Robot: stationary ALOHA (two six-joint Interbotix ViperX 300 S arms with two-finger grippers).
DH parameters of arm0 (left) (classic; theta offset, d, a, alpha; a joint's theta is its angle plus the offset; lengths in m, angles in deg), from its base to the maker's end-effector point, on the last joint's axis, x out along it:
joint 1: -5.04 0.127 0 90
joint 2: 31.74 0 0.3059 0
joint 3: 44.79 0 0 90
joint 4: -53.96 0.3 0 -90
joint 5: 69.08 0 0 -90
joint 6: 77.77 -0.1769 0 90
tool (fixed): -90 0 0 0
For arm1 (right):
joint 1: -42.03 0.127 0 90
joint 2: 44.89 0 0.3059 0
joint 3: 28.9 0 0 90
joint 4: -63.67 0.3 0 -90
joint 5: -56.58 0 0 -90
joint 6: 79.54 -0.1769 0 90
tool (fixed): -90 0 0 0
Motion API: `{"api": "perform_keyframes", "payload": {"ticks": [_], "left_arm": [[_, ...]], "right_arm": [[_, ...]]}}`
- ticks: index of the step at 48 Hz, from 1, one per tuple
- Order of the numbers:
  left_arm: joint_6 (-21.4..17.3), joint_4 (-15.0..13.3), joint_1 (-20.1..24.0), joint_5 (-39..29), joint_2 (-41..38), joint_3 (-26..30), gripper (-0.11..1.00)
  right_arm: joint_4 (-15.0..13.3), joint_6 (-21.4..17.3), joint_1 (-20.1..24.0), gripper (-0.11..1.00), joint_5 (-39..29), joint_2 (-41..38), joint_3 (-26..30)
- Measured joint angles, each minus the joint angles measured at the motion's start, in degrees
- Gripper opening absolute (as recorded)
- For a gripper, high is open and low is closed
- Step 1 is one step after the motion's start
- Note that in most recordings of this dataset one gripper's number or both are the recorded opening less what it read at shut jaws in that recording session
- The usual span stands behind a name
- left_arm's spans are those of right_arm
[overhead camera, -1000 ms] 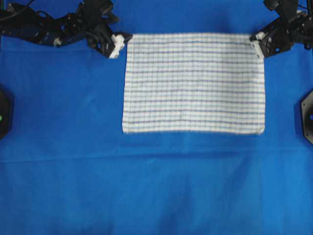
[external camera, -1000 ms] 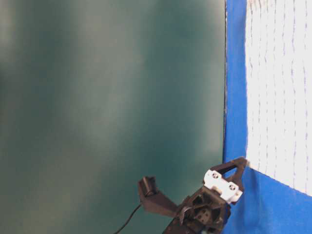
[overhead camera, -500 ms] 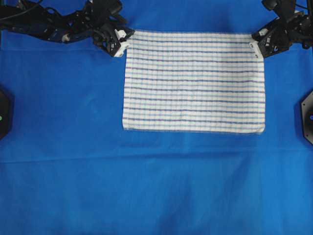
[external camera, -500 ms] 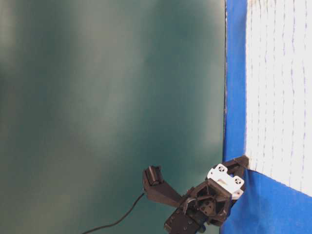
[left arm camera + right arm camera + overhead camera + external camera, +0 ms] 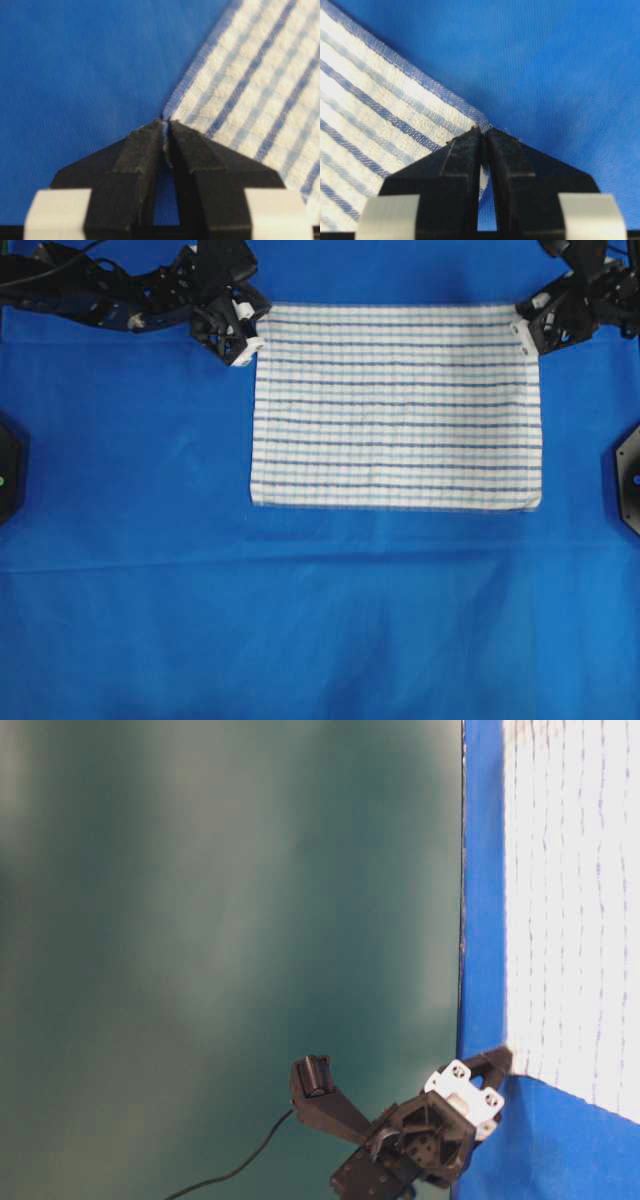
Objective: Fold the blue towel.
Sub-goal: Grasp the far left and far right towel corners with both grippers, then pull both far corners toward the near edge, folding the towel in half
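Observation:
The robot's left gripper will release the blue-striped white towel's far corner on top of the towel's near corner (image 5: 256,502) along the same side. The far corner is now pinched in the gripper's fingertips.
The towel (image 5: 396,406), white with thin light and dark blue stripes, lies flat and spread out at the upper middle of the overhead view. My left gripper (image 5: 254,328) is at its far left corner, shut on that corner (image 5: 166,122), with cloth pinched between the black fingertips. My right gripper (image 5: 522,324) is at the far right corner and is shut on the towel's corner (image 5: 482,125) too. At table level the towel (image 5: 570,910) shows at the right, with the left gripper (image 5: 497,1062) at its corner.
A plain solid-blue covering (image 5: 300,620) spreads over the whole table under the towel. Black fixtures sit at the left edge (image 5: 8,468) and the right edge (image 5: 628,478). Both black arms stretch along the far edge.
Both grippers have stayed shut on the towel's far corners. The left gripper also shifted a little. The towel lies as before.

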Motion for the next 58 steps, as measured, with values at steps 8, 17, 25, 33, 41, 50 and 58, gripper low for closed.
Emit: {"api": "perform_keyframes", "payload": {"ticks": [8,17,25,33,41,50,58], "left_arm": [[-1.6,0.0,-0.1,-1.3,4.3,0.0,0.03],[-2.5,0.0,-0.2,-3.2,5.5,-0.1,0.03],[-2.5,0.0,-0.5,-4.5,5.9,-0.1,0.03],[-2.5,0.1,-3.3,-5.4,8.0,-0.5,0.03],[-2.3,0.1,-6.7,-7.6,11.5,-2.8,0.03],[-1.5,0.0,-12.1,-8.3,14.1,-6.1,0.03],[0.0,-0.1,-19.2,-8.3,15.9,-8.3,0.03]], "right_arm": [[0.3,-0.1,0.0,0.05,-0.1,4.5,0.0],[1.3,-0.4,1.0,0.05,-0.2,6.9,-0.4],[2.0,-0.4,2.0,0.05,-1.4,7.9,-1.4],[2.3,-2.6,3.7,0.05,-4.0,12.2,-3.5],[2.3,-4.9,8.2,0.05,-7.2,19.3,-6.9],[2.3,-7.4,14.5,0.05,-11.5,27.2,-9.5],[2.3,-10.4,21.4,0.05,-16.2,32.6,-10.3]]}}
